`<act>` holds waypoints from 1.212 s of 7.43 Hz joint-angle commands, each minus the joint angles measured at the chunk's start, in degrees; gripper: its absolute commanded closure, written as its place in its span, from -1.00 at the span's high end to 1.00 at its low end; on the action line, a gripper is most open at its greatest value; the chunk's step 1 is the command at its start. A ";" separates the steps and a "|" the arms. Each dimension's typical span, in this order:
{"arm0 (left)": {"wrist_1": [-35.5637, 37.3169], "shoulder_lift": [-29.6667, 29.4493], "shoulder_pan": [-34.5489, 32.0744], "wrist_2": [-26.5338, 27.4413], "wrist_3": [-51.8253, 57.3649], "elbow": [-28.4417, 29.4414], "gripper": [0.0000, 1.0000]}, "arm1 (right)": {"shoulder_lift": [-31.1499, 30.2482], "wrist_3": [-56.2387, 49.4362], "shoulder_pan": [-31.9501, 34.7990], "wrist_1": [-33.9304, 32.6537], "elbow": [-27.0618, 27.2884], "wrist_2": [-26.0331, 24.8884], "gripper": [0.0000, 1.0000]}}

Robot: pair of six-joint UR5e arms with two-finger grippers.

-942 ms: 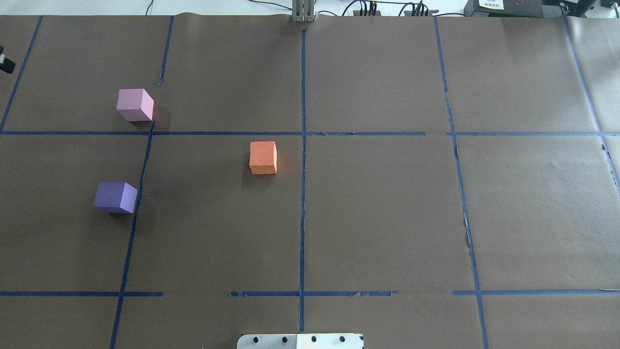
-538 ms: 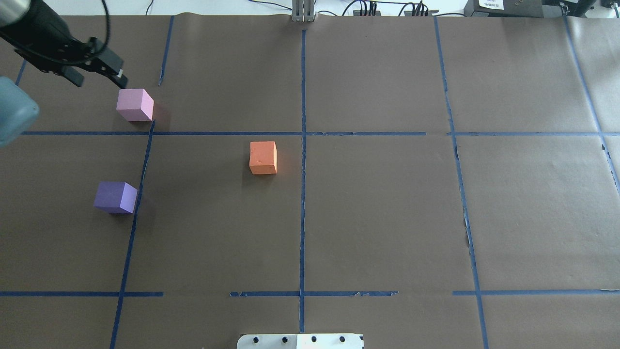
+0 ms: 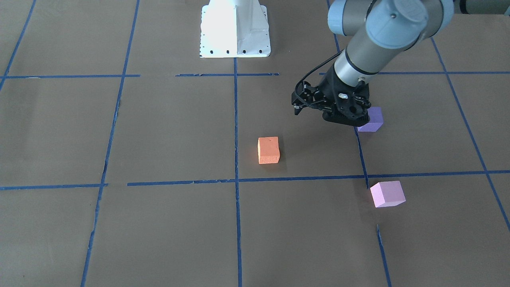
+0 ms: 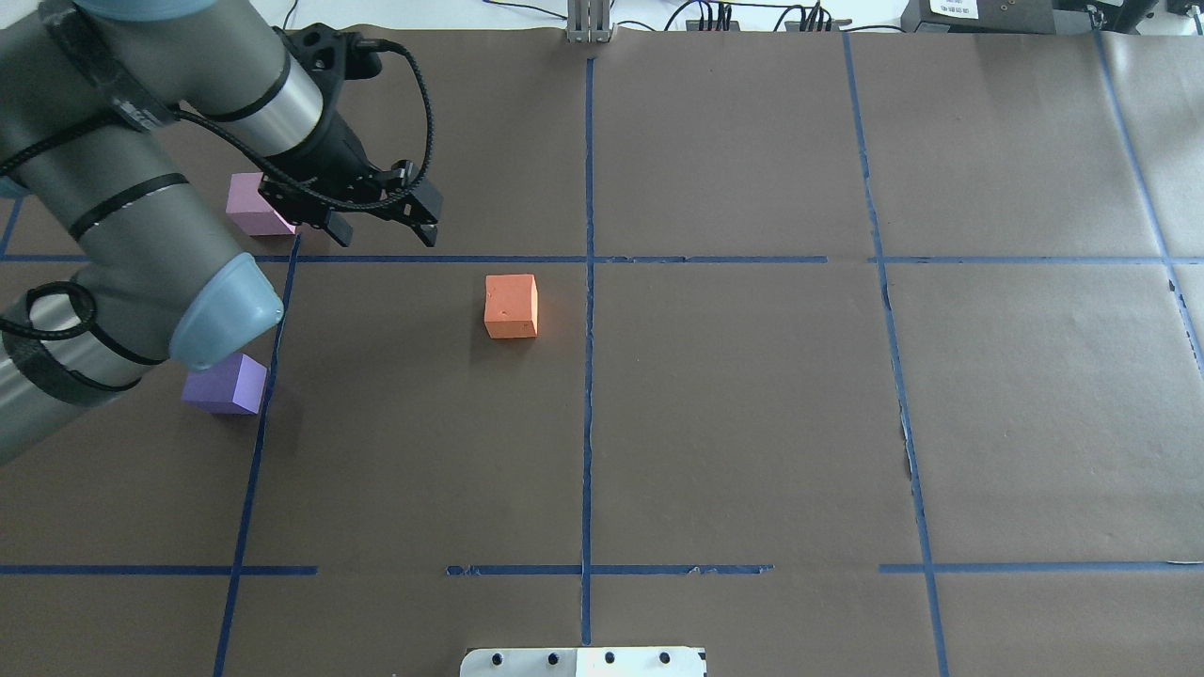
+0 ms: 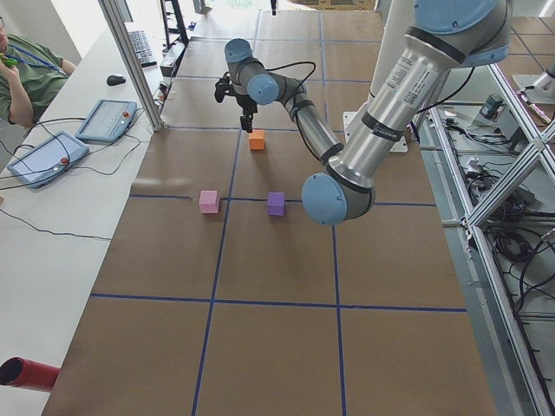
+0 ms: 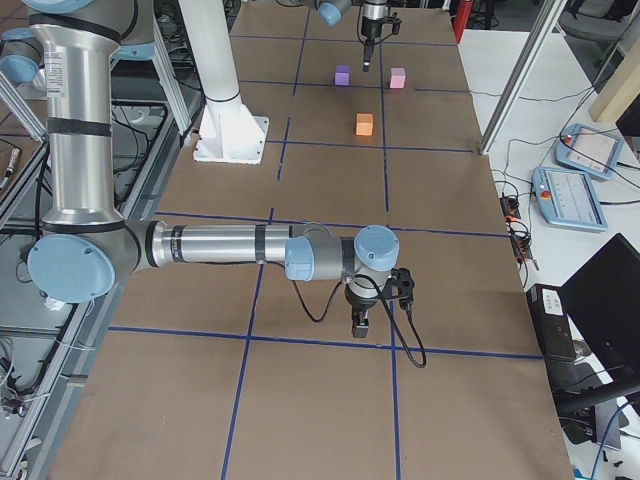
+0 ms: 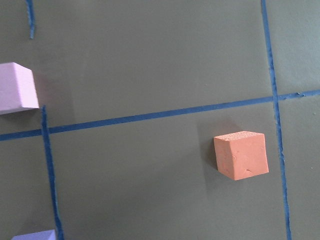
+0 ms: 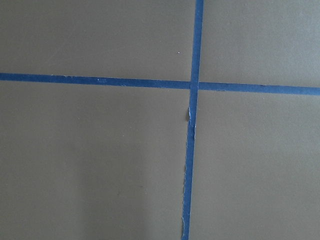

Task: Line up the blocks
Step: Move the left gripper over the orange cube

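Note:
Next, my left gripper goes next to the orange block beside the centre tape line and closes on the block's opposite sides (image 3: 268,150) (image 7: 242,155).
The orange block (image 4: 511,306) sits left of the centre tape line; it also shows in the front view (image 3: 268,150) and the left wrist view (image 7: 241,155). The pale pink block (image 4: 246,202) stands far left, partly behind my left arm. The violet-purple block (image 4: 226,387) is nearer, partly under the arm's elbow. My left gripper (image 4: 384,230) is open and empty, hovering between the pink and orange blocks. My right gripper (image 6: 360,322) shows only in the right side view, far from the blocks. It is open and empty.
Blue tape lines divide the brown table into a grid. The white robot base plate (image 4: 583,661) is at the near edge. An aluminium post (image 4: 589,23) stands at the far edge. An operator and tablets (image 5: 48,156) are beside the table.
My left arm has swept in from the far left, and its gripper has moved right past the pink block toward the orange one. The blocks have not moved.

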 commanded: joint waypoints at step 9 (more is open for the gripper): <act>-4.40 -10.70 11.44 15.68 -13.34 20.45 1.00 | 0.08 0.00 0.00 0.00 0.00 -0.04 1.00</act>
